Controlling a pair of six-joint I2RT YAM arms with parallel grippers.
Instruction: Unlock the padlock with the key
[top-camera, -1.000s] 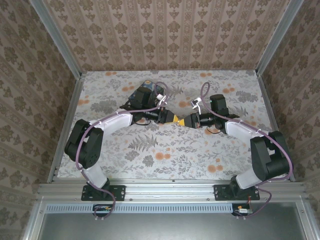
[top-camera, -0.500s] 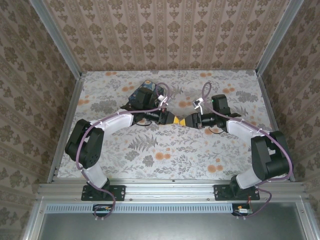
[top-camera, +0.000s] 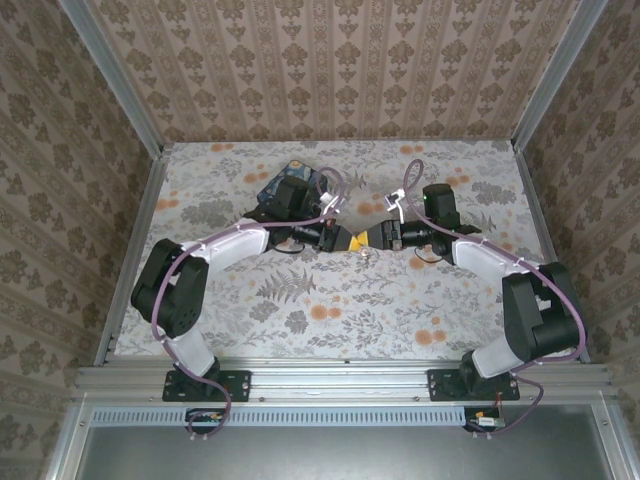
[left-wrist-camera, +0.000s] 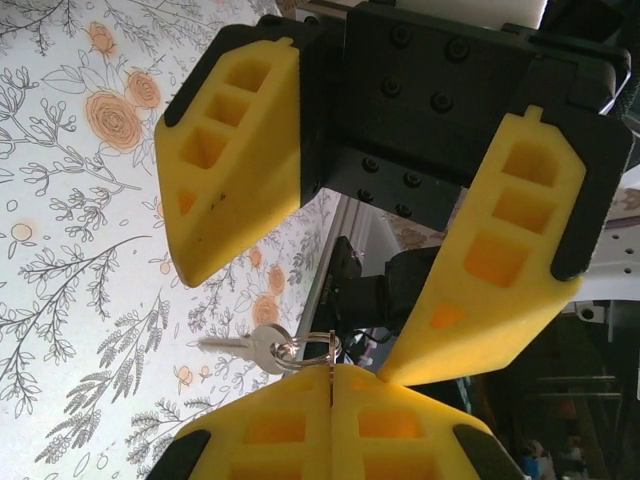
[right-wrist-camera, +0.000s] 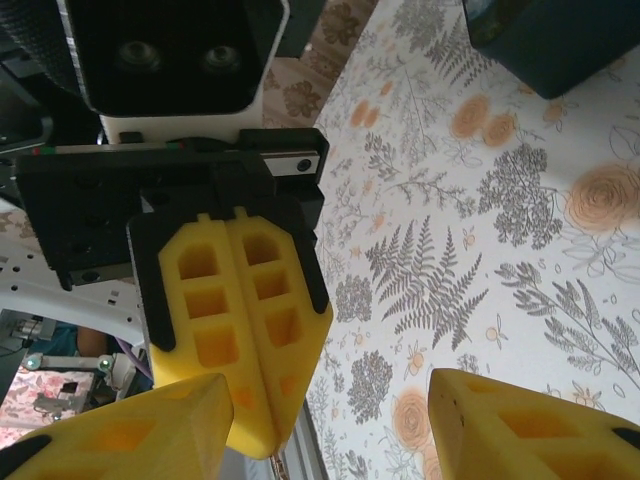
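The key hangs crosswise from the ring in the robot's left gripper, so the right gripper should take the key's head (left-wrist-camera: 267, 346), with the blade pointing forward, before unlocking the padlock.
My left gripper (left-wrist-camera: 331, 368) is shut on a silver key ring (left-wrist-camera: 312, 349), and a small silver key (left-wrist-camera: 243, 345) hangs off the ring to one side, above the floral tabletop. My right gripper (right-wrist-camera: 330, 385) faces it nose to nose, open, its yellow fingers (left-wrist-camera: 235, 150) spread around the left fingertips without touching the key. From above, the left gripper (top-camera: 352, 240) and the right gripper (top-camera: 377, 238) meet at mid-table, with the key (top-camera: 366, 250) dangling just below them. The brass padlock is out of view.
A dark blue swirly-print box (top-camera: 270, 186) lies behind the left arm at the back of the table, and its corner (right-wrist-camera: 545, 40) appears in the right wrist view. Aluminium rails (top-camera: 140, 230) and patterned walls enclose the floral table.
The two grippers stayed together over mid-table. The right gripper's fingers have since spread apart, and the key now hangs from the left gripper alone.
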